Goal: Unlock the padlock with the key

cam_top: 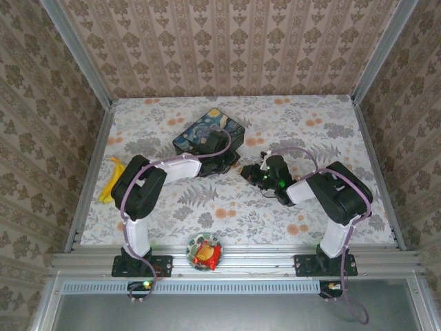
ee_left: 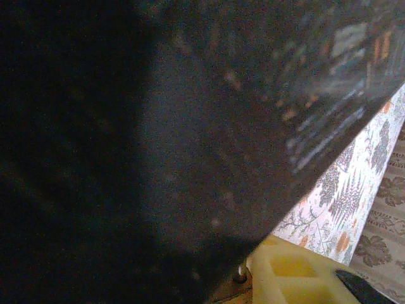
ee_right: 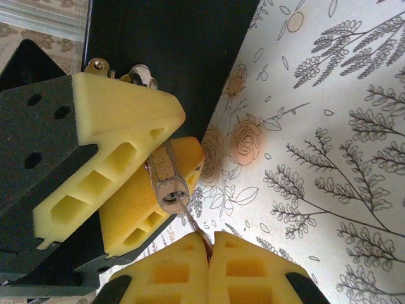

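The key's far end is pinched in my right gripper, crooked to the padlock, so I should keep my grip, bring the key [ee_right: 180, 202] straight in line and push it into the keyhole.
In the right wrist view the small brass-coloured padlock [ee_right: 166, 180] is clamped between the yellow fingers of my left gripper [ee_right: 190, 136], keyhole end towards the camera. My right gripper [ee_right: 210, 250] is shut on the key [ee_right: 193, 223], and the thin blade reaches up to the keyhole at a slant, not yet pushed in. The shackle end shows past the upper edge of the left fingers. From above, the left gripper [cam_top: 233, 167] and right gripper [cam_top: 251, 171] meet tip to tip just in front of the painted tin. The left wrist view has one yellow finger [ee_left: 297, 272] at the bottom edge.
The painted dark tin box [cam_top: 209, 133] stands right behind the grippers, and its side [ee_left: 190, 126] looms close in the left wrist view. A yellow object [cam_top: 108, 183] lies at the table's left edge. A small bowl with a red packet [cam_top: 204, 252] sits on the front rail.
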Controlling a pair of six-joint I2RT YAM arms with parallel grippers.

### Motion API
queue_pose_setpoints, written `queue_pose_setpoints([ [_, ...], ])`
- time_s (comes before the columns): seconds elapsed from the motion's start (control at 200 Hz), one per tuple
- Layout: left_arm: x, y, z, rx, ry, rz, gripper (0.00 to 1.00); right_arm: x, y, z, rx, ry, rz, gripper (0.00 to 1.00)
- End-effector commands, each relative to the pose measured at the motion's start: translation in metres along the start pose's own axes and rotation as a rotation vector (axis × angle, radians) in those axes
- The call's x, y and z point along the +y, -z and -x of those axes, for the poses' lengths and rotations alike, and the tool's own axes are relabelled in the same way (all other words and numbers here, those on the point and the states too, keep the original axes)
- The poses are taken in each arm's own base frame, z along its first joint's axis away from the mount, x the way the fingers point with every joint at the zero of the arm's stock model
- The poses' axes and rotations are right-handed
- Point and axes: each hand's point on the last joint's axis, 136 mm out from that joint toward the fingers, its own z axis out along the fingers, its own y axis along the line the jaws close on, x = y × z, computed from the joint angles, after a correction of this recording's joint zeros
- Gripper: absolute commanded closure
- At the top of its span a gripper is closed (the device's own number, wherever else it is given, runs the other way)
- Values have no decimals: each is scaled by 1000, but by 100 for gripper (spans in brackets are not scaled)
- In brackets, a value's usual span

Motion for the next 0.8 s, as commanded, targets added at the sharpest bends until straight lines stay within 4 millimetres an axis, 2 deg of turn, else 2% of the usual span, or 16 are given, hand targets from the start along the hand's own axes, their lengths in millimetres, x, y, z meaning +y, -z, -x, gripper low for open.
queue_pose_setpoints([
  [0.0,5,4,-107,418,46,13,100,70,-7,36,-60,73,214,100],
  [0.15,2,4,-107,420,44,3,100,74,0,45,-36,66,243,100],
  [0.275,1,4,-107,423,43,-4,100,85,3,44,16,83,295,100],
  [0.395,0,5,-106,421,42,-12,100,88,4,42,52,101,316,100],
  [0.65,1,8,-106,414,41,-15,100,66,1,41,40,75,230,100],
  [0.795,1,7,-107,413,46,-22,100,62,4,40,33,80,205,99],
])
